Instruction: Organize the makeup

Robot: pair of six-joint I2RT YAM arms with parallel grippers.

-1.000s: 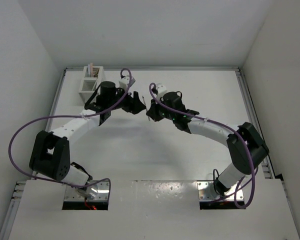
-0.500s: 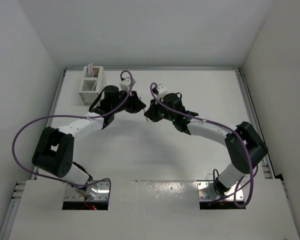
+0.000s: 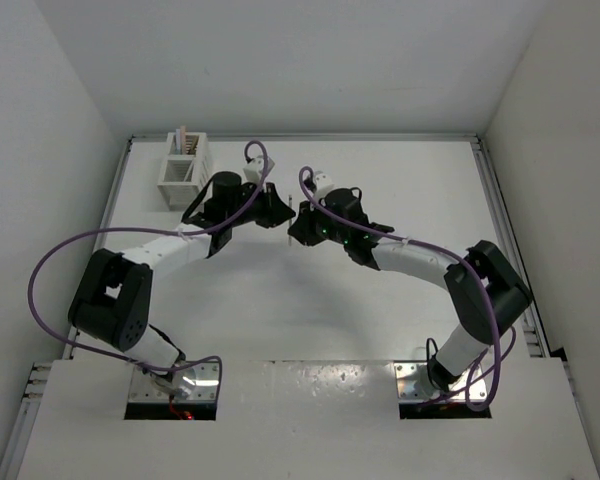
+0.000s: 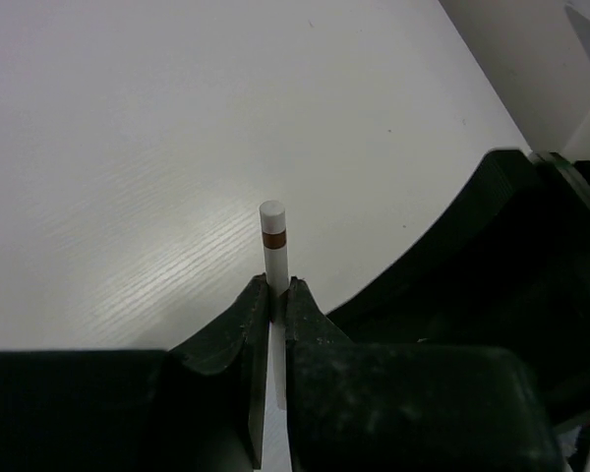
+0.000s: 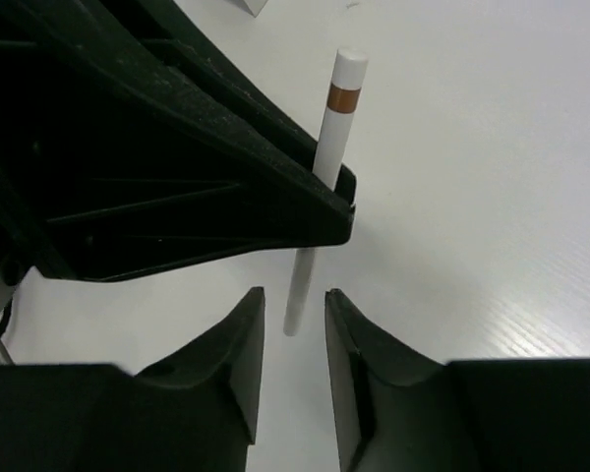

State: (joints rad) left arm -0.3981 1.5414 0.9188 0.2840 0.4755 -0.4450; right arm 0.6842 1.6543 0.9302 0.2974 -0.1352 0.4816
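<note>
Next, my left gripper lets go of the white makeup stick in the white box's compartment that is nearer me than the upright sticks (image 3: 187, 173).
One piece of the makeup, a white stick (image 4: 273, 241) with a copper band near its tip, is clamped between the jaws of my left gripper (image 4: 273, 292) and held above the table. In the right wrist view the same stick (image 5: 336, 103) passes through the left gripper's black fingers (image 5: 226, 187), and its lower end hangs free just ahead of my right gripper (image 5: 295, 300), whose jaws stand apart without touching it. From above, the left gripper (image 3: 278, 211) and right gripper (image 3: 299, 222) meet tip to tip at the middle of the table's far half.
A white slatted box (image 3: 183, 172) stands at the table's far left corner, with a few sticks (image 3: 182, 139) upright in its back compartment. Purple cables loop off both arms. Raised rails run along the table's left and right edges.
The left arm reached right to the right gripper and its jaws closed on the white stick. The right gripper, shut on the stick before, has opened and let it go.
</note>
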